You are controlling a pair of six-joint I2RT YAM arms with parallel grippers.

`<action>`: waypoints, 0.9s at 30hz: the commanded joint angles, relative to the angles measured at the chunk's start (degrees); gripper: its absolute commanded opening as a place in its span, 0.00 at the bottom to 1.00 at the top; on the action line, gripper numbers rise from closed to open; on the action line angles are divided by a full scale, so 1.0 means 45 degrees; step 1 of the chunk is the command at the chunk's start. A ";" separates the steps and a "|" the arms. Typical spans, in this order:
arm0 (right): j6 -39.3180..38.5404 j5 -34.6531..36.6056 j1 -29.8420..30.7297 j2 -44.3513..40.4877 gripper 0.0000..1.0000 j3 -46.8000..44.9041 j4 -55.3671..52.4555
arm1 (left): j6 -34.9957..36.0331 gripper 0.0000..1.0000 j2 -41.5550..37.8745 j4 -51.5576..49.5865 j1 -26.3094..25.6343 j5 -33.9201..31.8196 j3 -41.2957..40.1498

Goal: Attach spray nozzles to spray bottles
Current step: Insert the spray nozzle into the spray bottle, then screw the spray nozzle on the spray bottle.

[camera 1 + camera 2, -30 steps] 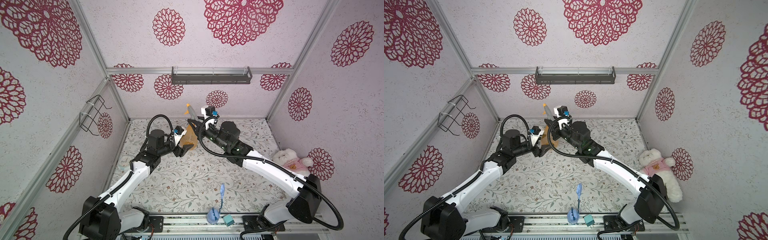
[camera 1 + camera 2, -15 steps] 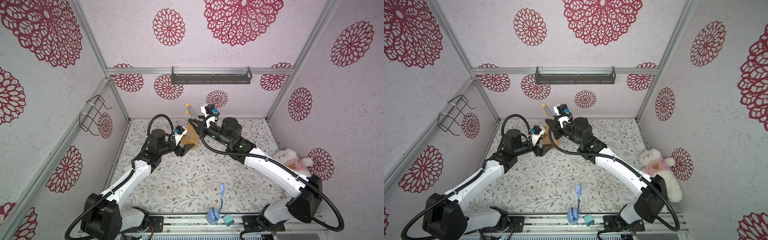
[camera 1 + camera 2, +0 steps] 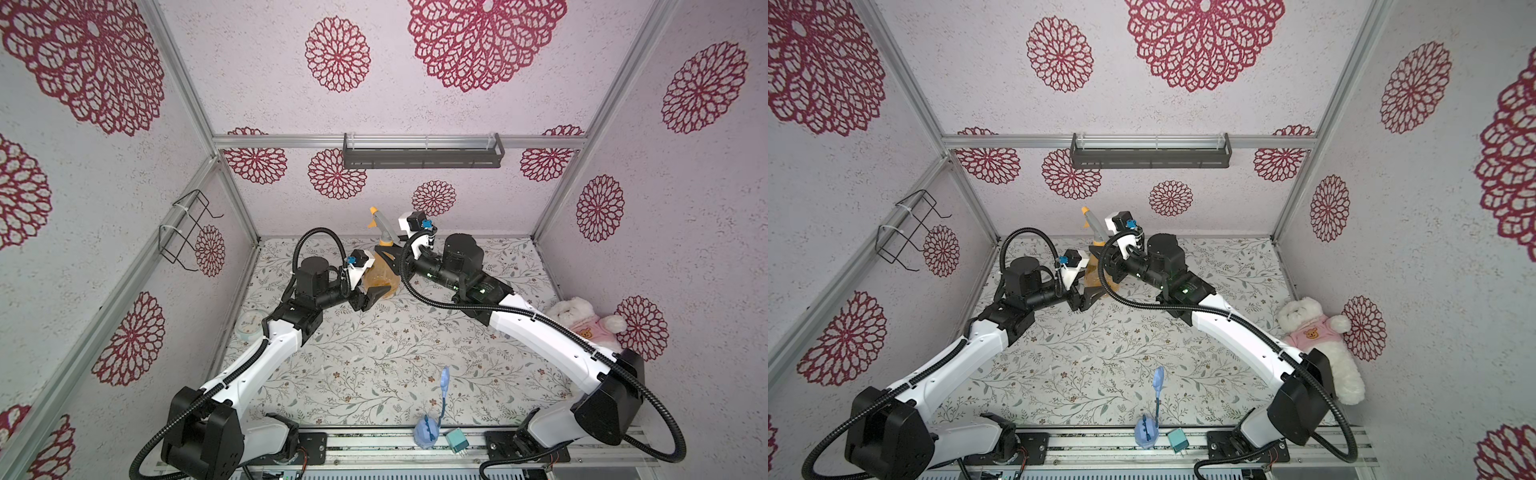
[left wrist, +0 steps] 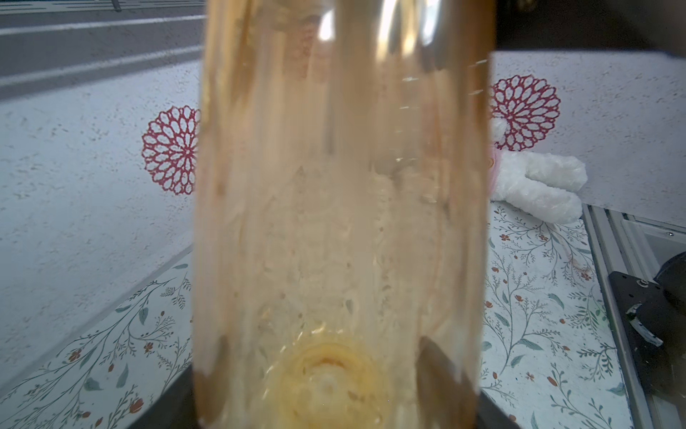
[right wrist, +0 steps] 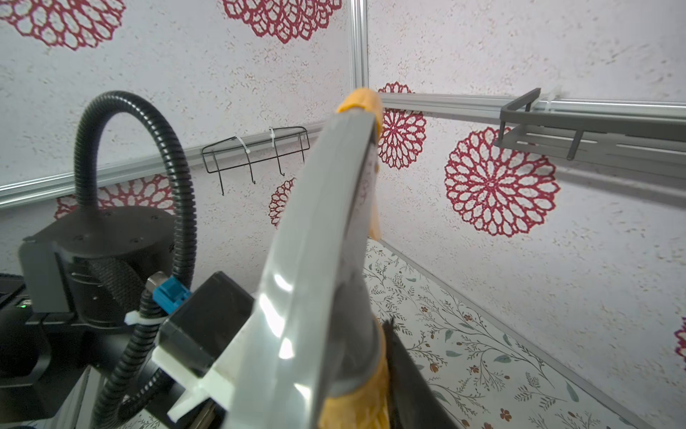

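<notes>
The robot's right gripper is close to the left gripper, with little room to turn the nozzle, so it should open, swing back and regrip the nozzle's collar (image 3: 385, 242).
The translucent orange spray bottle (image 3: 379, 275) (image 3: 1093, 277) stands upright above the back middle of the table. My left gripper (image 3: 374, 287) (image 3: 1089, 291) is shut on its wide lower body. It fills the left wrist view as the bottle (image 4: 341, 185), with the left gripper (image 4: 326, 356) seen through it. The grey spray nozzle (image 3: 380, 222) (image 3: 1092, 220) (image 5: 326, 223) sits on the bottle's neck. My right gripper (image 3: 394, 258) (image 3: 1108, 266) (image 5: 363, 393) is at the nozzle's orange collar (image 5: 356, 403). One of its fingers (image 5: 404, 379) lies against the collar and the other is hidden.
A pale blue long-stemmed object (image 3: 428, 424) and a teal box (image 3: 457, 440) are at the front edge. A white plush toy (image 3: 582, 320) lies at the right wall. A dark shelf (image 3: 422, 156) hangs on the back wall, a wire rack (image 3: 187, 232) on the left wall.
My right arm's wrist has shifted a little at the nozzle's collar. The bottle, the nozzle and my left arm have stayed in place.
</notes>
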 commanded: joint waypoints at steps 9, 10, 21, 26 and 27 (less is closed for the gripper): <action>0.0071 -0.1569 -0.0577 -0.0661 0.52 -0.0363 -0.0521 | -0.0022 0.00 0.0057 0.1293 -0.0078 0.0512 0.0570; 0.0119 -0.1838 -0.0688 -0.0743 0.53 -0.0404 -0.0531 | -0.0022 0.00 0.0049 0.1292 -0.0081 0.0531 0.0572; -0.0823 -0.4703 -0.1867 -0.1827 0.79 -0.0421 -0.1673 | -0.0020 0.00 0.0198 0.1161 -0.0062 0.0661 0.0657; -0.2130 -0.6571 -0.2492 -0.1953 0.78 0.0151 -0.2750 | 0.0072 0.00 0.0313 0.0884 -0.0062 0.1029 0.0808; -0.2198 -0.7027 -0.2707 -0.1924 0.78 0.0260 -0.2757 | 0.0078 0.00 0.0330 0.0841 -0.0053 0.1158 0.0827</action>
